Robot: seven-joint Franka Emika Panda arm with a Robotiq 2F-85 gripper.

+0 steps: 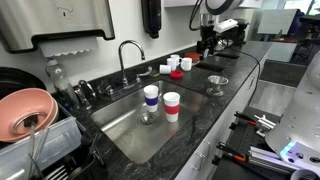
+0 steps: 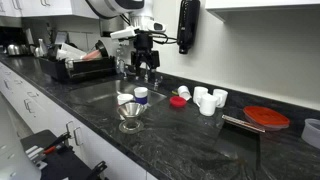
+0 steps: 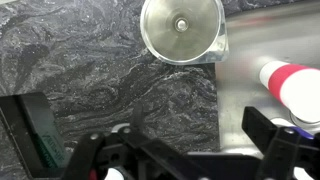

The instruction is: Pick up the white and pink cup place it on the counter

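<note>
My gripper needs to next move to the white and pink cup's rim (image 1: 175,94) (image 3: 284,88) in the sink and close there, on the side of the rim that is toward the counter.
The white and pink cup (image 1: 172,105) stands upright in the steel sink next to its blue-banded twin (image 1: 151,95). In the wrist view the white and pink cup (image 3: 295,85) shows at the right edge over the sink floor. In an exterior view only the blue-banded cup (image 2: 141,95) shows clearly. My gripper (image 3: 150,135) is open and empty. It hangs above the dark speckled counter (image 3: 100,70) at the sink's edge, apart from the cup. It shows in both exterior views (image 1: 206,48) (image 2: 146,68).
A steel funnel-shaped strainer (image 3: 180,30) (image 1: 216,83) (image 2: 130,115) sits on the counter by the sink. The faucet (image 1: 125,55) stands behind the sink basin (image 1: 120,125). White cups and a red lid (image 2: 205,98) stand by the wall. A dish rack holds a pink bowl (image 1: 25,110).
</note>
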